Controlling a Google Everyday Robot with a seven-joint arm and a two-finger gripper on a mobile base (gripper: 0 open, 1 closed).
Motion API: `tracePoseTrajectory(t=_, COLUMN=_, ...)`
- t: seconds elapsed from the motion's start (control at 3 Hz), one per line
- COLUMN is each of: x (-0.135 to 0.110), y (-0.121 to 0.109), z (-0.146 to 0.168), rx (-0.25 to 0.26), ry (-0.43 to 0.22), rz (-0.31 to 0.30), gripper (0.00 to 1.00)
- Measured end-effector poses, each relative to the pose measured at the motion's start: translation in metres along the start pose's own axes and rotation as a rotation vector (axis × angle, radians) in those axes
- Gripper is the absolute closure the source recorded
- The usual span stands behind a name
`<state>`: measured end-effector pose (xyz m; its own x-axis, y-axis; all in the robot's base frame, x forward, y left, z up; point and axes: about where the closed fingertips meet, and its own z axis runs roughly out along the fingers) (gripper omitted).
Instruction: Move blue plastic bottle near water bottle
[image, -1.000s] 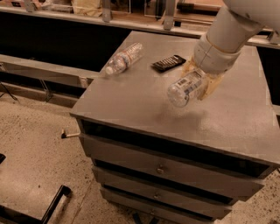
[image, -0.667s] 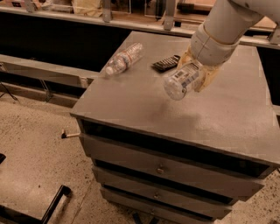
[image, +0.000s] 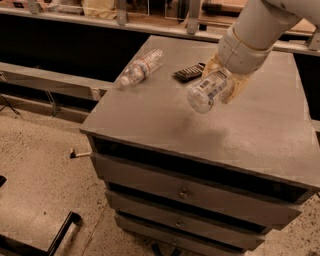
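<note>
My gripper needs to release the blue plastic bottle on the cabinet top (image: 163, 70) between the water bottle and the dark flat object.
My gripper (image: 223, 82) is shut on the blue plastic bottle (image: 207, 91), a thick pale bottle with a whitish label and black print. I hold it lying sideways in the air above the grey cabinet top (image: 165, 120), its base end toward the camera. The water bottle (image: 140, 67), slim, clear and ribbed with a white cap and a reddish band, lies on its side near the cabinet's far left edge, well to the left of my gripper.
A dark flat object (image: 189, 73) like a remote lies on the top between the two bottles. The cabinet has drawers (image: 185, 192) in front. A rail and shelving (image: 60, 82) run along the left and back. Speckled floor (image: 35, 175) lies below left.
My gripper has carried the blue plastic bottle slightly up and to the left, toward the water bottle. The water bottle and the dark object have not moved.
</note>
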<state>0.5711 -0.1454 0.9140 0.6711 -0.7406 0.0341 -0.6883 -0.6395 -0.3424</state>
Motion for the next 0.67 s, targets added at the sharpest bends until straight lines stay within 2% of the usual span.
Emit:
tracePoseTrajectory(t=0.33, x=0.014, y=-0.022, z=0.005, rx=0.058, ry=0.002, rz=-0.075, gripper=1.00)
tracePoseTrajectory(t=0.67, x=0.040, y=-0.061, z=0.011, rx=0.135, ry=-0.007, rz=-0.156, gripper=1.00)
